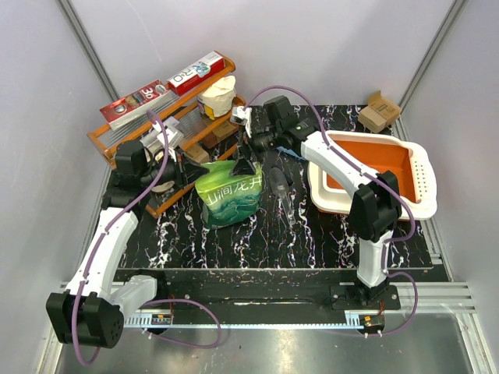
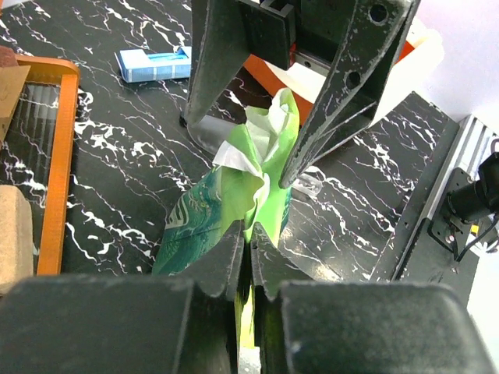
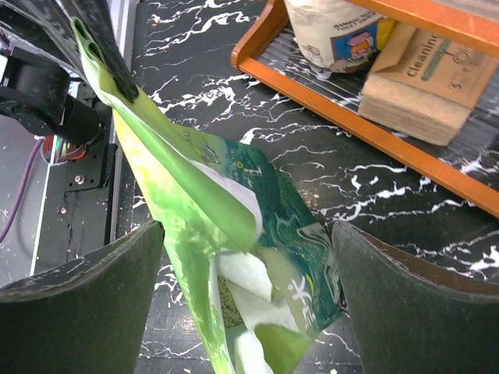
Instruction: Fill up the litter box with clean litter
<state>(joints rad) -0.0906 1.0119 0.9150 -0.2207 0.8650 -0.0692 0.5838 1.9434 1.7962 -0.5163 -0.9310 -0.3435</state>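
The green pouch's rim folds over its opening, so my left gripper needs to retake the pouch's top corner (image 1: 205, 179) while my right gripper spreads the opening open before pouring.
The green pouch (image 1: 228, 195) stands mid-table, its top torn open. My left gripper (image 2: 249, 234) is shut on the pouch's bright green top edge; in the top view it (image 1: 189, 170) is at the pouch's left. My right gripper (image 3: 249, 296) is open, one finger on each side of the pouch's mouth and not touching it; in the top view it (image 1: 243, 162) hangs over the pouch top. Grainy litter (image 3: 228, 304) shows inside the mouth, tinted green. The litter box (image 1: 413, 204), with a white rim and bare orange inside, sits tilted at the right.
The orange wire rack (image 1: 109, 148) at the back left holds boxes and a paper bag (image 1: 216, 100). A cardboard box (image 1: 378, 111) sits back right. A small blue-white box (image 2: 152, 64) and a clear plastic item (image 1: 286, 204) lie on the black marbled table (image 1: 257, 249).
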